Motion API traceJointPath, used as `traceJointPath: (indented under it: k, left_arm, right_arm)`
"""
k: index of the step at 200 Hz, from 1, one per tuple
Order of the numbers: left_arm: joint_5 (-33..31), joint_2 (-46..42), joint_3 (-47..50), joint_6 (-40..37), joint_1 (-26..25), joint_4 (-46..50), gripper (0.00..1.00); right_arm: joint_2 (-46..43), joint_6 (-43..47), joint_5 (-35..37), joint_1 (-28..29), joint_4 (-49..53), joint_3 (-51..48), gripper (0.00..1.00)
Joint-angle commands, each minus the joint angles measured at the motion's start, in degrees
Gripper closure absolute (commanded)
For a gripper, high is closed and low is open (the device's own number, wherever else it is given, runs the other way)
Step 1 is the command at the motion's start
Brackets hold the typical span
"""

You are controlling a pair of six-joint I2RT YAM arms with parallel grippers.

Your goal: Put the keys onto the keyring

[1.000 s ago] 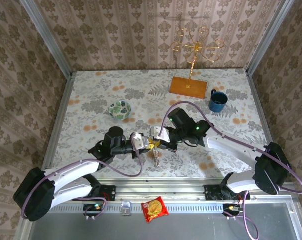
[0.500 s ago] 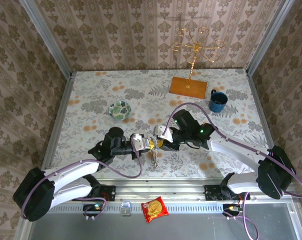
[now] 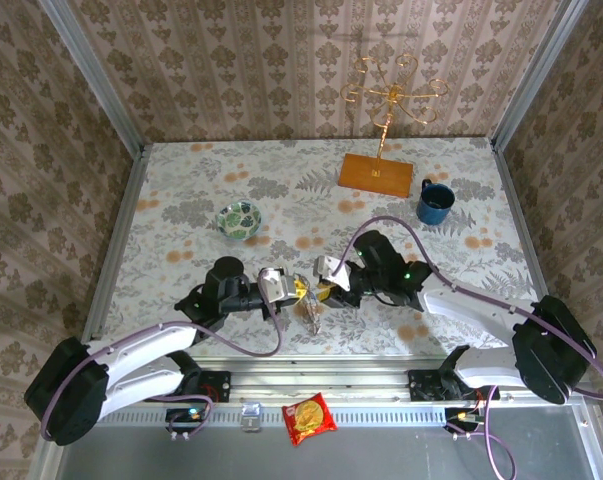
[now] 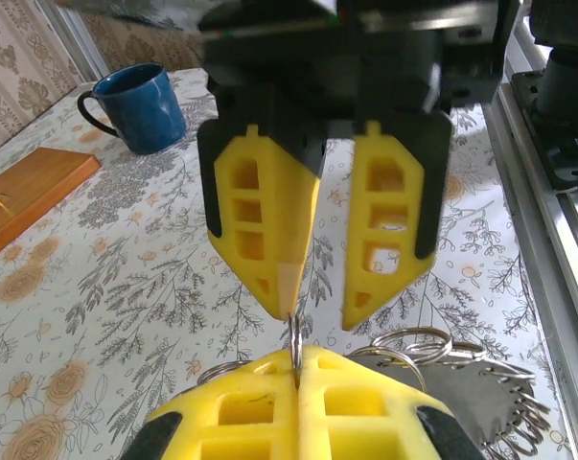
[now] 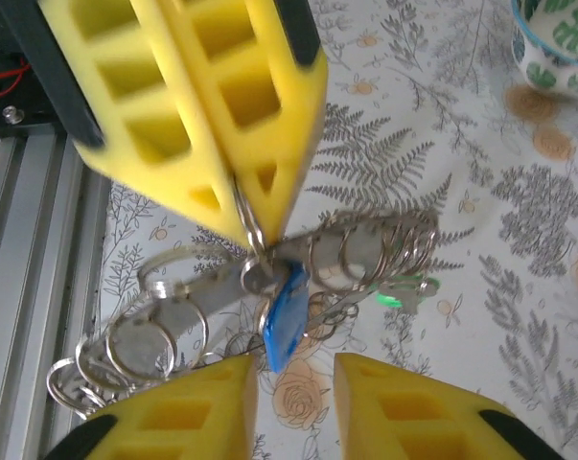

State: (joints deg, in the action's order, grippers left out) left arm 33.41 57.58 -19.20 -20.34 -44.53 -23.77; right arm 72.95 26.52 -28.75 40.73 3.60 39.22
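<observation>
I should take the blue key (image 5: pixel 287 321) with my right gripper and lay the keyring flat, as the keyring hangs on edge from the ring in my left gripper.
My left gripper (image 3: pixel 289 288) is shut on a thin split ring of the keyring (image 4: pixel 295 337), held upright between its yellow fingertips (image 4: pixel 269 383). From that ring hangs a big flat piece of grey metal with small steel rings round its rim (image 5: pixel 360 251), just above the table. The blue key (image 5: pixel 283 311) dangles from the bunch, and the green key (image 5: pixel 404 292) sits at its far end. My right gripper (image 5: pixel 293 369) is open, its fingers apart just under the blue key and touching nothing. In the left wrist view the right gripper (image 4: pixel 319 316) faces mine, one tip near the ring.
A blue mug (image 3: pixel 434 203) stands at the back right, beside a gold wire stand on an orange base (image 3: pixel 376 173). A green-patterned bowl (image 3: pixel 238 217) sits at the back left. The metal rail (image 3: pixel 381 405) runs along the near edge, with a snack packet (image 3: pixel 309 418) on it.
The right gripper has opened, let go of the bunch and drawn back a little to the right. The left gripper stays shut on the ring.
</observation>
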Motion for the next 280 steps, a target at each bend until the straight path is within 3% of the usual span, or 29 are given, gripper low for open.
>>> traceJointPath:
  k: [1,25,102,123,177,280]
  left_arm:
    - [1.8,-1.4,0.6,2.2,0.5,-4.0,1.00]
    - [1.4,-1.2,1.2,3.4,0.6,-6.4,1.00]
    - [0.2,0.3,2.4,6.3,0.6,-11.8,1.00]
    - [-0.1,0.1,2.5,6.4,0.6,-11.7,1.00]
    - [-0.5,-1.4,1.9,4.5,0.7,-7.9,1.00]
    - [-1.7,-1.4,-0.2,1.2,0.7,-1.0,0.98]
  right_arm:
    - [0.1,-2.5,-0.2,-0.2,-7.2,-1.0,0.67]
    - [1.8,-4.7,-1.8,1.1,-10.7,-2.0,0.64]
    - [4.7,-7.4,2.5,3.3,-18.8,-4.8,0.62]
    - [4.7,-7.5,4.7,3.3,-19.6,-5.2,0.66]
    - [-0.4,-4.7,8.7,3.3,-15.7,-4.8,1.00]
    - [-6.9,-0.8,9.5,3.3,-2.2,1.7,1.00]
